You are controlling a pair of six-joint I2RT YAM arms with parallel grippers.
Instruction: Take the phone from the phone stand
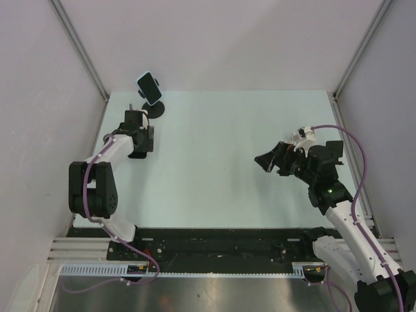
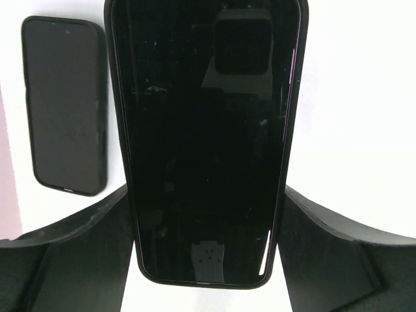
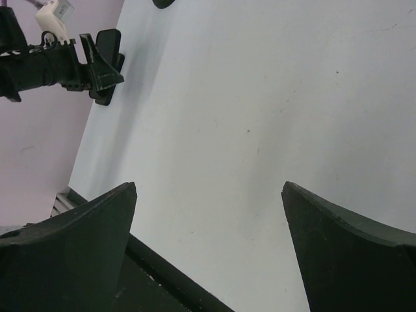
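Next, I let go of the phone with my left gripper on the table (image 1: 131, 151) (image 2: 155, 127) next to the other dark phone.
The phone (image 1: 149, 86), black with a pale back, leans on its stand, whose round black base (image 1: 156, 109) sits at the table's far left by the back wall. My left gripper (image 1: 138, 112) is just in front of it. In the left wrist view the dark phone screen (image 2: 205, 130) fills the middle. My left gripper (image 2: 207, 186) holds another phone, not the one on the stand, with one finger (image 2: 78, 253) against each side of its lower half. My right gripper (image 1: 263, 161) is open and empty over the right of the table, as the right wrist view (image 3: 209, 184) shows.
A second dark phone shows left of the phone in the left wrist view and lies on the table. White walls close in the table on three sides. The black rail (image 1: 214, 244) runs along the near edge. The left arm (image 3: 58, 65) shows in the right wrist view.
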